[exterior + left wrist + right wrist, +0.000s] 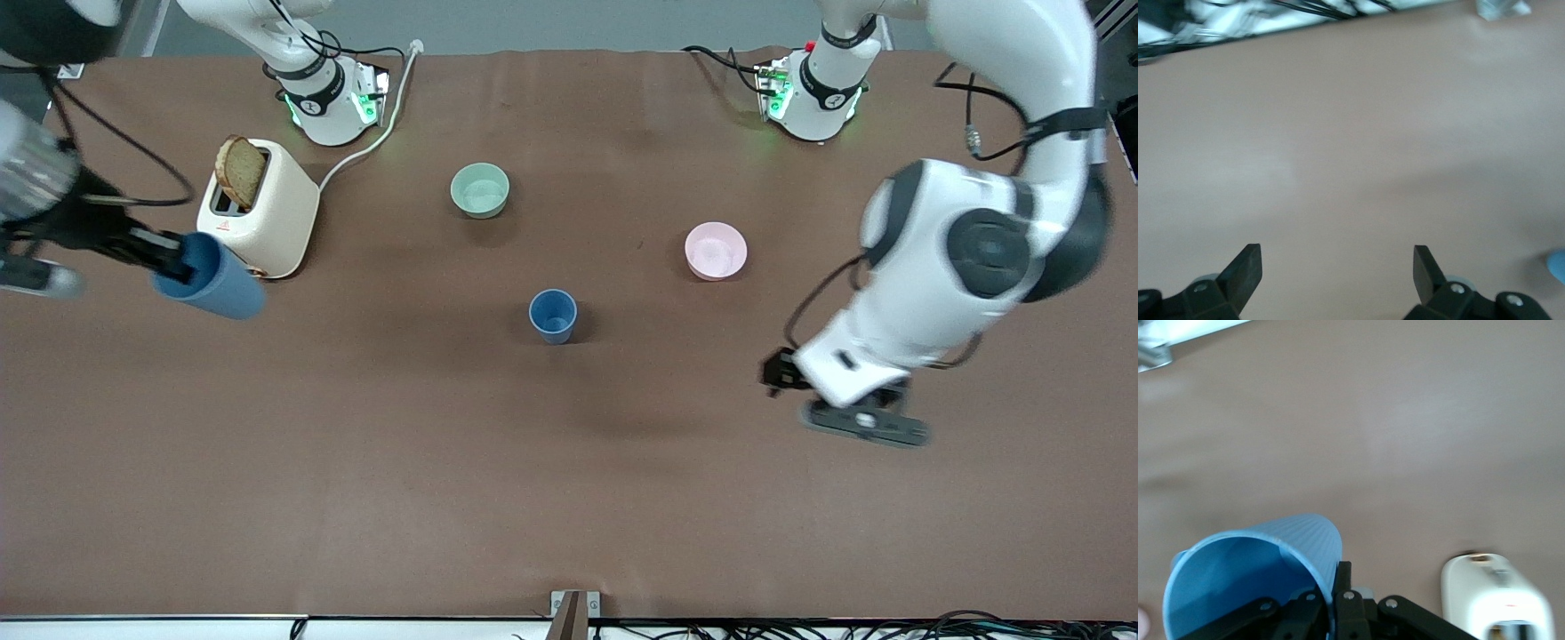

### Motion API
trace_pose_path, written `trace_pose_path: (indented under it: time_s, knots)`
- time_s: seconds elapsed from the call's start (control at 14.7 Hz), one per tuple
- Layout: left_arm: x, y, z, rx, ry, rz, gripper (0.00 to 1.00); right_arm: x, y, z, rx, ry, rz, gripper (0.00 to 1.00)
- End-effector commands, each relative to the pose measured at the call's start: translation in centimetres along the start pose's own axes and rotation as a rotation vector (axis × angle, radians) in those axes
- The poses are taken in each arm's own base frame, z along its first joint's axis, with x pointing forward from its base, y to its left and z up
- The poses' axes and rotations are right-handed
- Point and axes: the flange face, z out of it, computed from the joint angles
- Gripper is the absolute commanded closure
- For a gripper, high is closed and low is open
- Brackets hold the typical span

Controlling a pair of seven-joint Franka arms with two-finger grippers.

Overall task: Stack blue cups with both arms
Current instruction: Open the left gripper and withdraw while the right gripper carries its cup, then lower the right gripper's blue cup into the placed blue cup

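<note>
My right gripper has the tilted blue cup, now in the air beside the toaster. It will let go of that cup inside the upright blue cup (552,313) near the middle of the table.
One blue cup (553,316) stands upright near the table's middle, nearer the front camera than the two bowls. My right gripper (178,265) is shut on the rim of the second blue cup (218,284) and holds it tilted in the air beside the toaster. The right wrist view shows that cup (1251,573) with one finger inside its wall and one outside. My left gripper (1338,273) is open and empty over bare table toward the left arm's end; in the front view its hand (858,418) hides the fingers. A sliver of the standing cup (1557,265) shows in the left wrist view.
A cream toaster (258,209) with a slice of bread (240,171) stands near the right arm's base; it also shows in the right wrist view (1495,603). A mint-green bowl (480,190) and a pink bowl (716,251) sit farther from the front camera than the standing cup.
</note>
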Motion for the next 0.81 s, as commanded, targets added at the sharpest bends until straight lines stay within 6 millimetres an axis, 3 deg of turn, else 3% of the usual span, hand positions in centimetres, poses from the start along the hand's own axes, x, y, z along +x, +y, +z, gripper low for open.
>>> trace_pose_path:
  time_s: [0.0,0.07,0.14,0.34,0.54,0.75]
  knots:
    - [-1.9,-7.2,-4.3,0.017,-0.042,-0.131,0.00,0.0,-5.4,3.5,0.039,-0.012,-0.022,0.99]
    - [-2.8,-9.6,-4.8,-0.001,-0.087,-0.173,0.00,-0.2,-7.5,5.2,0.040,-0.008,0.012,0.99]
    - [-3.8,-10.6,-7.6,-0.015,-0.078,-0.202,0.00,-0.7,-9.8,7.1,0.041,-0.009,0.044,0.99]
    - [-6.4,-15.0,-12.3,0.033,-0.047,-0.276,0.00,-3.5,-16.7,12.5,0.032,-0.004,0.113,0.99]
    - [-7.2,-15.2,-14.1,0.041,-0.032,-0.279,0.00,-6.4,-21.3,17.3,0.005,-0.035,0.124,0.99]
    - [-8.4,-14.8,-14.3,0.033,-0.074,-0.232,0.00,-8.9,-23.2,22.1,0.009,-0.022,0.124,1.00]
